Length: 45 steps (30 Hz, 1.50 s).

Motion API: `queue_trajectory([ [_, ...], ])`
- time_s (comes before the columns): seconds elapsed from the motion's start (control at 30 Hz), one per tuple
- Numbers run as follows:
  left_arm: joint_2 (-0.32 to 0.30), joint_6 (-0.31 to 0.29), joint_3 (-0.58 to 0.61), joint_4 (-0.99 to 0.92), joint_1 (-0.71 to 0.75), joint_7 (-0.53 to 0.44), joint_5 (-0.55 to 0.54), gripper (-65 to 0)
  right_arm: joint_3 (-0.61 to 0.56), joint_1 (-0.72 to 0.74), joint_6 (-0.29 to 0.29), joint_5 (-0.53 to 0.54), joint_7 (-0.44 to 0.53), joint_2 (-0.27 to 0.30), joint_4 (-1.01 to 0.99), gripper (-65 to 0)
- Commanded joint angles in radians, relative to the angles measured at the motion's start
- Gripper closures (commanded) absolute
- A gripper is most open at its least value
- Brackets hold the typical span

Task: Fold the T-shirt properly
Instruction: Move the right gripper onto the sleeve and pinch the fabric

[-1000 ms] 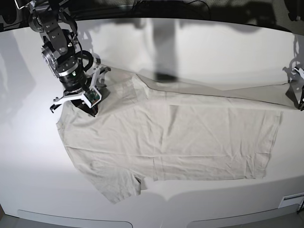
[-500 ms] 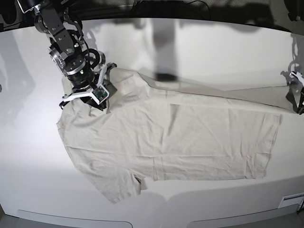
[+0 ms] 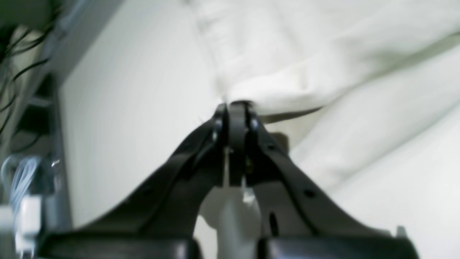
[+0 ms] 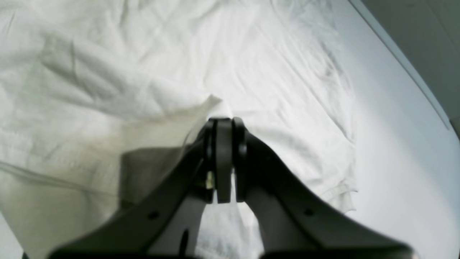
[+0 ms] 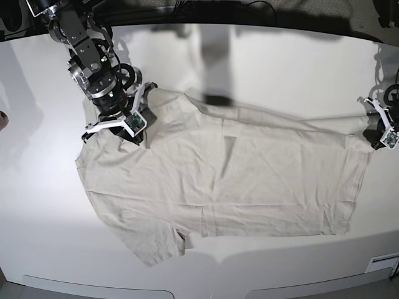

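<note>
Next, I let go of the T-shirt's inner flap that my right gripper pinches and take the near edge (image 5: 159,92) of the T-shirt, which lies flat between the flap and my base.
The pale beige T-shirt (image 5: 237,180) lies spread sideways on the white table (image 5: 280,68), its far long edge folded over toward the middle. My right gripper (image 5: 139,132) is at the base view's left, shut on a fold of the shirt near the shoulder. In the right wrist view the gripper (image 4: 220,123) pinches a lifted flap of cloth (image 4: 107,72). My left gripper (image 5: 376,139) is at the base view's right edge, shut on the shirt's far hem corner. In the left wrist view the gripper (image 3: 233,106) grips the cloth's edge (image 3: 305,64).
The table's dark back edge (image 5: 249,12) runs along the top. A small white label (image 5: 383,263) sits at the front right corner. Cables and gear (image 3: 21,172) hang beyond the table edge in the left wrist view.
My right gripper has moved right and slightly back, carrying the shoulder fold. My left gripper has come further into view from the right edge, drawing the hem corner inward.
</note>
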Motion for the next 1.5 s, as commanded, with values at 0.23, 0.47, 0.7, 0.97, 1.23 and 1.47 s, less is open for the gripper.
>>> queue_trajectory([
  [0.23,-0.029,0.014,0.034,-0.002,-0.055,0.009,-0.016,0.0,0.007,0.069,-0.012,-0.021,0.014,0.009,0.012,0.0],
  [0.47,-0.029,0.015,0.034,-0.002,-0.055,0.012,-0.016,0.0,0.006,0.130,-0.011,0.007,0.013,0.011,-0.043,0.0],
  [0.7,-0.029,0.045,0.034,-0.002,-0.056,0.013,-0.016,0.0,-0.052,0.130,-0.011,0.000,0.014,0.011,-0.089,0.0],
  [0.97,-0.037,0.052,0.034,-0.002,-0.056,0.082,-0.028,-19.5,-0.063,0.130,-0.013,0.000,0.015,0.008,-0.089,-15.2],
  [1.23,-0.060,0.067,0.033,-0.002,-0.053,0.169,-0.064,-21.0,-0.063,0.130,-0.036,0.002,0.014,0.017,-0.089,-23.8],
  [1.47,-0.176,0.065,0.033,-0.001,-0.052,0.202,-0.230,-20.0,-0.063,0.121,-0.050,0.004,-0.002,0.053,-0.067,-23.7],
])
